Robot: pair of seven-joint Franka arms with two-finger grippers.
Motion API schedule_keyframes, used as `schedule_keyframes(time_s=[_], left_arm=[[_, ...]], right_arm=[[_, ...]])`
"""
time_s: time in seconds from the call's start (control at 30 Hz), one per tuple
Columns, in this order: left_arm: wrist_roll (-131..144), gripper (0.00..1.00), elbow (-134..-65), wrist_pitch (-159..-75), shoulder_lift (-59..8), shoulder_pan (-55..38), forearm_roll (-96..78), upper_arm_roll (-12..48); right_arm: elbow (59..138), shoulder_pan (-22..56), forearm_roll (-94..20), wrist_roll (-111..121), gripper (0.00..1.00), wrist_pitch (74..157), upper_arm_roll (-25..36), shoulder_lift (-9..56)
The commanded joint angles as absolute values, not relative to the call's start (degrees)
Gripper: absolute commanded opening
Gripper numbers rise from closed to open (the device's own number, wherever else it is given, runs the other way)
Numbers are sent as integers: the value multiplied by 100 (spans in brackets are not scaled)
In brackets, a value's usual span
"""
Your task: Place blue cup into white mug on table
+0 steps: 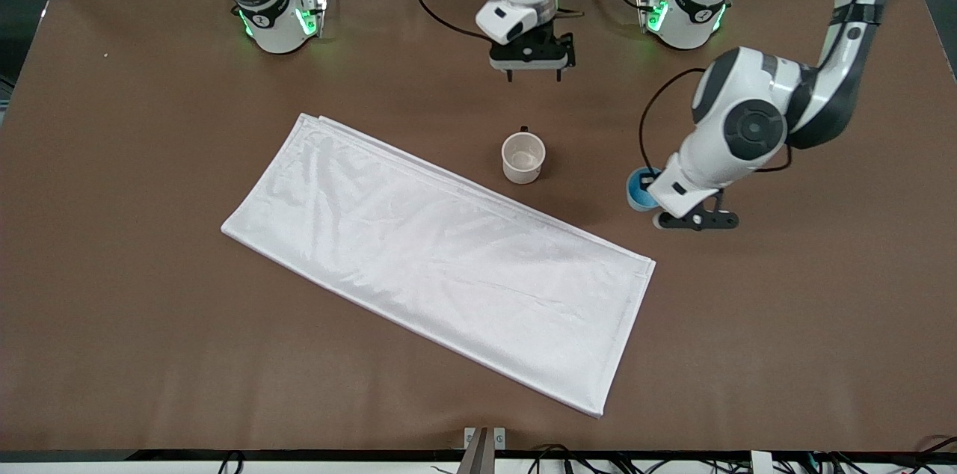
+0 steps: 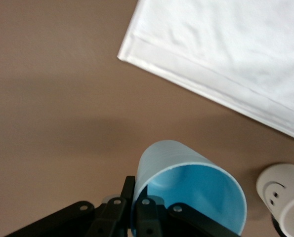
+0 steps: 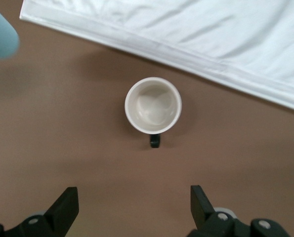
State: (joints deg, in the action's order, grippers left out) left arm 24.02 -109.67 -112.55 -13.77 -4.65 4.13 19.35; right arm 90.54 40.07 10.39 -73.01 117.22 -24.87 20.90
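The blue cup, now held up above the table, will be released by my left gripper inside the opening of the white mug [image 1: 524, 154], beyond the cloth's long edge.
The blue cup [image 1: 638, 190] is held up above the table [image 1: 149, 160], toward the left arm's end from the white mug [image 1: 522, 158]. My left gripper [image 1: 653, 194] is shut on the cup's rim, one finger inside and one outside; the left wrist view shows the cup [image 2: 186, 182] pinched by the wall in this gripper [image 2: 135, 200]. The cup does not touch the table. The mug stands upright and empty, its black handle toward the robots. My right gripper [image 1: 532, 74] hangs open and empty over the table beside the mug. The right wrist view shows the mug [image 3: 153, 105] past this gripper [image 3: 134, 205].
A large white cloth [image 1: 441, 250] lies diagonally across the middle of the table, nearer the front camera than the mug and cup. It also shows in the left wrist view [image 2: 226, 44] and the right wrist view [image 3: 186, 29]. The mug [image 2: 282, 195] shows in the left wrist view.
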Motion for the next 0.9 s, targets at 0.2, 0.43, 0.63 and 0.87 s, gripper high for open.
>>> schedule_keyframes(time_s=[0.2, 0.43, 0.63, 0.87], left_arm=[[3383, 0, -11057, -10723, -861, -422, 18, 2671], [4016, 0, -10819, -10837, -984, -475, -509, 3058], [4341, 0, -10898, -11029, -1204, -703, -545, 3208], [4640, 0, -10907, -11645, -1634, -957, -483, 3199]], right_arm=[[9255, 2120, -158, -4915, 100, 10284, -2663, 440], [9132, 1100, -193, -3149, 100, 9836, -2506, 193], [9009, 853, -193, -1611, 100, 9387, -1619, 176], [9018, 422, -193, -652, 100, 9352, -1065, 158]])
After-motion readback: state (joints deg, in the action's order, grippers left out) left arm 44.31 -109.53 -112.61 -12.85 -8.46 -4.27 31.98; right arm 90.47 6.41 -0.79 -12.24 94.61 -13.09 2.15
